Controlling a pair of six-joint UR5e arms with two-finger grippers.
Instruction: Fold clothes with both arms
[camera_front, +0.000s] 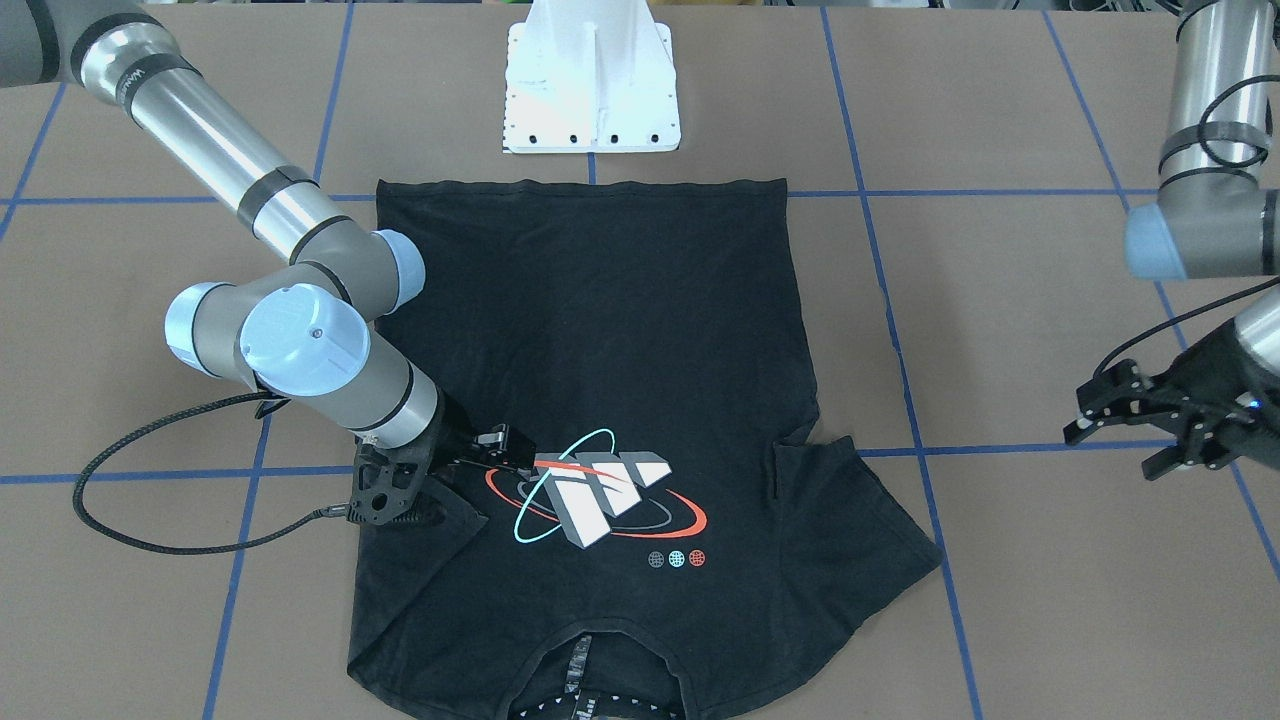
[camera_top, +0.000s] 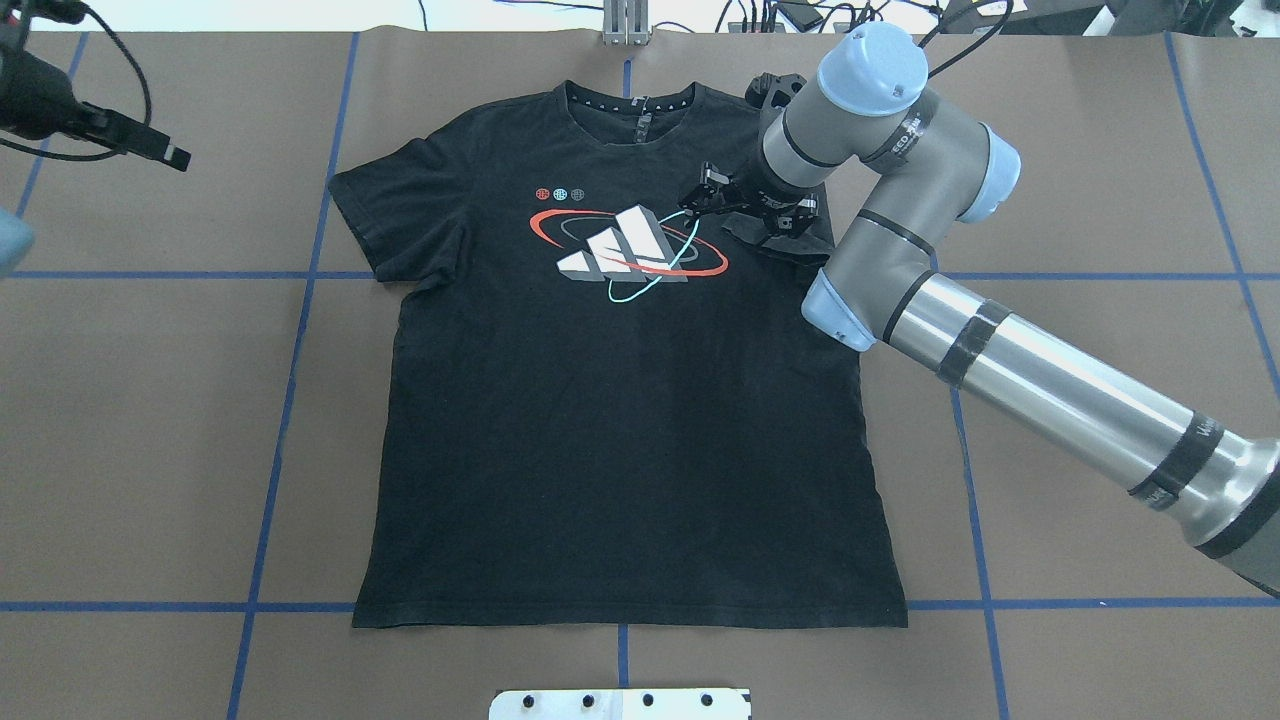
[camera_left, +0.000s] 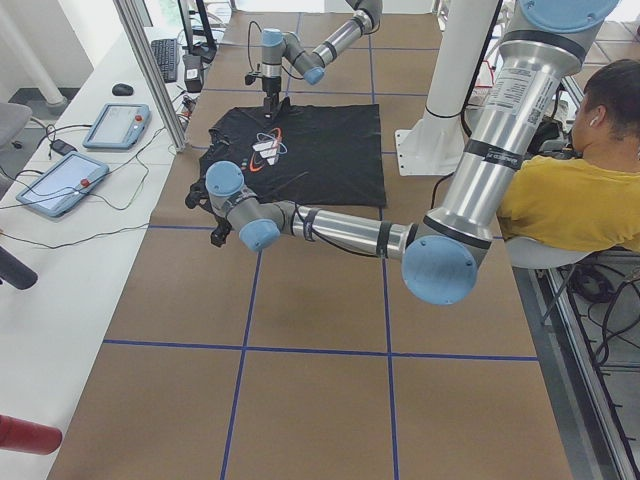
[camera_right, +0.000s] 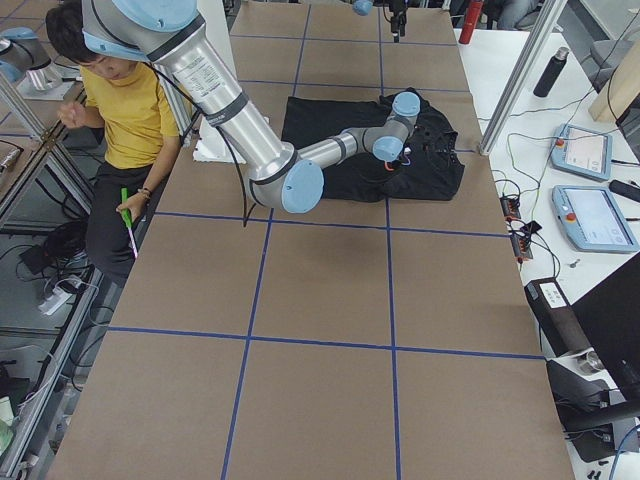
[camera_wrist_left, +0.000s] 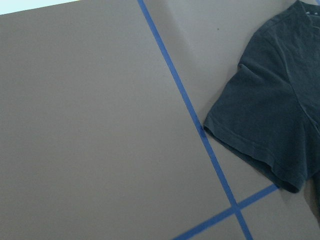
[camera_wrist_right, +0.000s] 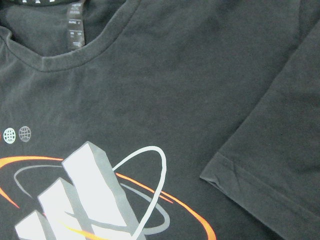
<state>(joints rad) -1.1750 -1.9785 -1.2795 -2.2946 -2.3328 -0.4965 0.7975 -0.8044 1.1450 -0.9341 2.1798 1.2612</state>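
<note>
I will close my left gripper on the spread sleeve's outer corner (camera_front: 936, 560) (camera_wrist_left: 207, 126), next to the blue tape line, to fold that sleeve onto the black T-shirt.
The black T-shirt (camera_top: 620, 420) lies flat on the brown table, logo (camera_top: 625, 250) up and collar away from the robot. My right gripper (camera_top: 705, 195) hovers low over the chest beside the logo and looks open, holding nothing. The sleeve (camera_wrist_right: 270, 150) on that side is folded in onto the shirt body, under the right wrist (camera_front: 400, 420). The other sleeve (camera_top: 385, 215) lies spread flat. My left gripper (camera_front: 1115, 440) is open in the air beyond that sleeve, well clear of the cloth. The left wrist view shows this sleeve (camera_wrist_left: 265, 125), part of the shirt's shoulder and collar, and bare table.
The white base pedestal (camera_front: 592, 85) stands just past the shirt's hem. Blue tape lines (camera_top: 300, 330) grid the table. A black cable (camera_front: 130, 530) loops beside the right wrist. A seated person (camera_left: 570, 190) is behind the robot; tablets (camera_left: 60, 180) lie on a side bench.
</note>
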